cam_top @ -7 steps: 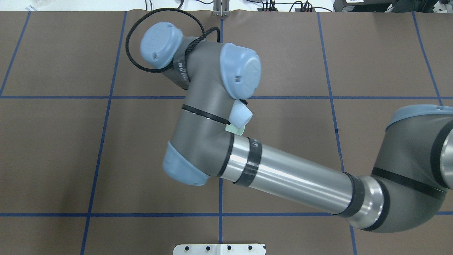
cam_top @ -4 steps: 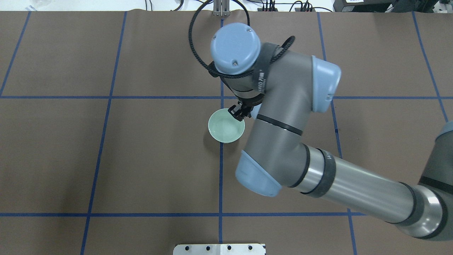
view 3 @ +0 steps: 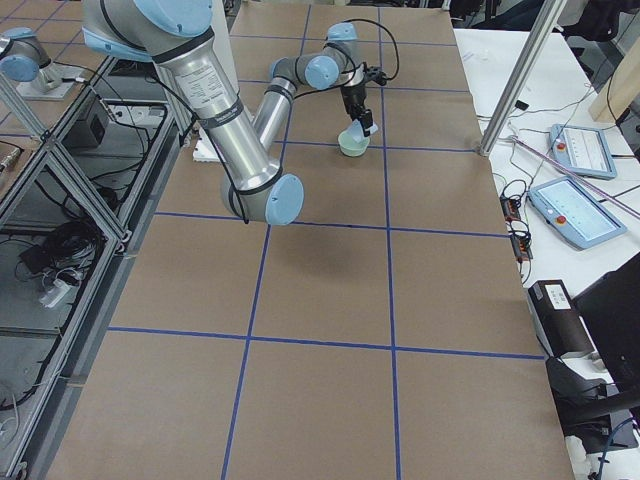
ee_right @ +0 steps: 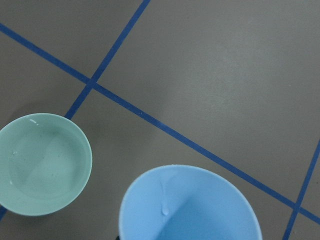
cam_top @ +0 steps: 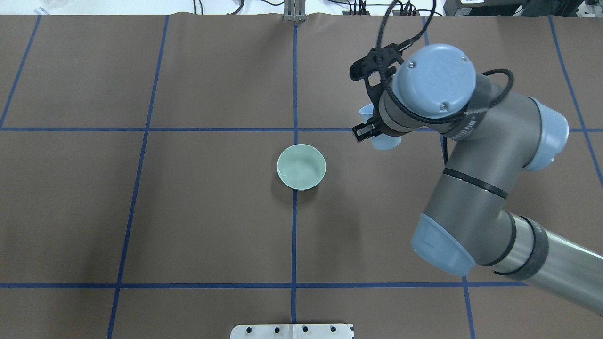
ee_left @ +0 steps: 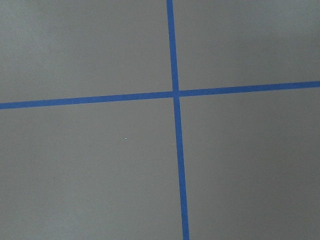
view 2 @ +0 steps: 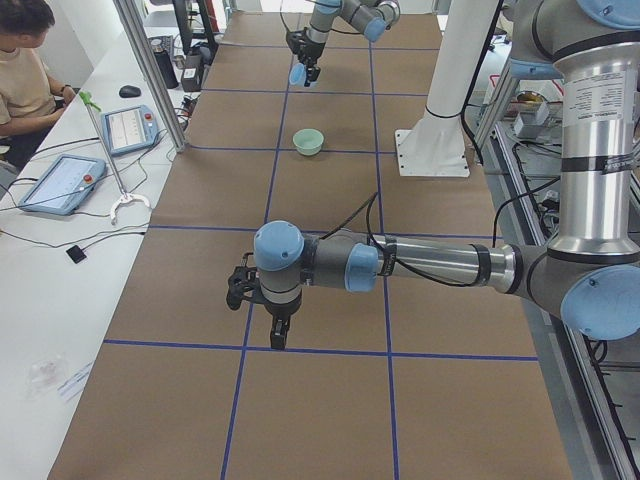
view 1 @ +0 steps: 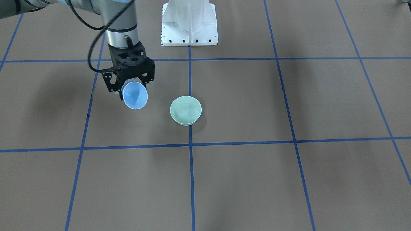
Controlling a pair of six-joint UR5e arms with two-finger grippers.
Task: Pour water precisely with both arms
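Observation:
I will set the pale-blue cup down near the tape crossing beyond my right gripper [view 1: 56,127], across the line from the pale-green bowl.
My right gripper [view 1: 131,86] is shut on a pale-blue cup [view 1: 135,95], held tilted above the table with its mouth facing the front camera. In the overhead view the cup [cam_top: 385,141] peeks out under the right wrist, to the right of a pale-green bowl [cam_top: 301,167]. The bowl [view 1: 185,110] stands on the centre tape line. Water [ee_right: 42,165] shows as faint glints in the bowl. A drop clings inside the cup [ee_right: 190,210]. My left gripper [view 2: 262,305] hovers high over the table far from the bowl; I cannot tell whether it is open.
Brown table cover with a blue tape grid [cam_top: 141,129]. White bolted pedestal [view 1: 188,22] at the robot's side. A person [view 2: 20,60] and control tablets [view 2: 130,125] are at a white side table. The left wrist view shows only a tape crossing [ee_left: 175,94].
The right arm has swung to the right, away from above the bowl, carrying the cup with it. The bowl is now fully uncovered and has not moved.

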